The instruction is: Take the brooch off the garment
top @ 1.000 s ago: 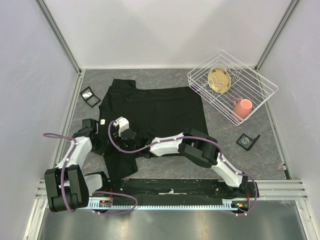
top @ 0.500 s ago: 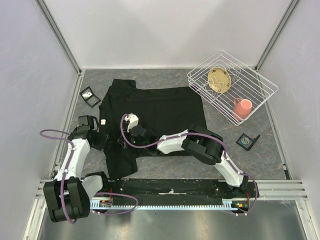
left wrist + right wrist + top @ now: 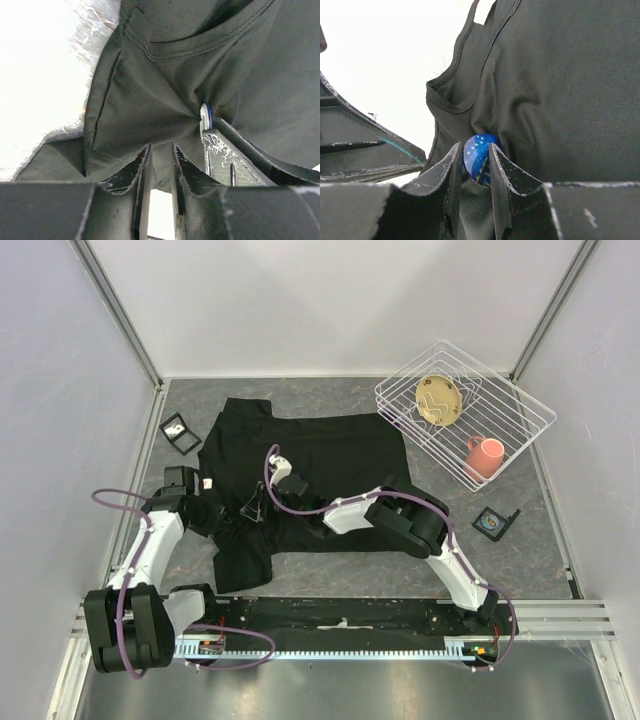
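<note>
The round side of the brooch lies broadside across my right gripper's fingers, so my right gripper will open and pinch the brooch's thin edge (image 3: 205, 115), from round side to back.
The garment (image 3: 330, 455), a black T-shirt, lies spread on the grey table, its near left part bunched up. The brooch (image 3: 479, 159) is a round blue disc with pale dots, pinned to the fabric (image 3: 560, 90). My right gripper (image 3: 472, 162) is shut on the brooch, one finger on each side. My left gripper (image 3: 160, 157) is partly open over the garment (image 3: 150, 95) just beside it; the brooch's edge (image 3: 205, 116) shows there. In the top view both grippers, left (image 3: 222, 517) and right (image 3: 252, 507), meet over the shirt's left part; the brooch is hidden there.
A white wire rack (image 3: 520, 400) at the back right holds a tan plate (image 3: 440, 400) and a pink mug (image 3: 485, 455). A small black box (image 3: 181, 432) lies left of the shirt, another (image 3: 494, 522) to the right. Walls stand close on three sides.
The right wrist has swung toward the back right over the shirt. The left gripper has moved right, up to it. The shirt's near left part has bunched up between them.
</note>
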Controlling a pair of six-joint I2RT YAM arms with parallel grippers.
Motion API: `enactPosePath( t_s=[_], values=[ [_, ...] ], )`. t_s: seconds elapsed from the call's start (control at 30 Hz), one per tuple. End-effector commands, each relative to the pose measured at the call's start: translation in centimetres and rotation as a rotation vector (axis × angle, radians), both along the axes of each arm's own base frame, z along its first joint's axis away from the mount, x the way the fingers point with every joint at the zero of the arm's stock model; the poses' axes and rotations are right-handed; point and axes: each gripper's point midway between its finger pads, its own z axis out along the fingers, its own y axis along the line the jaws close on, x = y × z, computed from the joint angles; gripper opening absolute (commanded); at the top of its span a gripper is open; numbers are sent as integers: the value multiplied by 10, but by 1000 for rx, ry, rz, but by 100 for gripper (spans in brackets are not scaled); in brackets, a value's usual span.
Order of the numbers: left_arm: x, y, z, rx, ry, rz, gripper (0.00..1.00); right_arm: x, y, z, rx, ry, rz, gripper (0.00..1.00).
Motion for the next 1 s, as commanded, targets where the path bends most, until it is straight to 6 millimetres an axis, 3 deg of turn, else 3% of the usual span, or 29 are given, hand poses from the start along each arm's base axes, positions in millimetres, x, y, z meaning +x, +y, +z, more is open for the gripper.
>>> enactPosePath(
  t_s=[0.0,0.3,0.7,0.97],
  values=[
    [21,-8,11,-4,-65,-57,26,-4,-7,-25,17,110,16,34],
    [36,-14,7,1,-56,-73,26,0,-15,-32,53,167,5,34],
    [52,-18,-9,11,-8,-75,24,-4,-22,-22,88,164,34,38],
    [54,-31,-10,-10,-3,-75,31,-9,-29,-25,95,164,40,38]
  ],
)
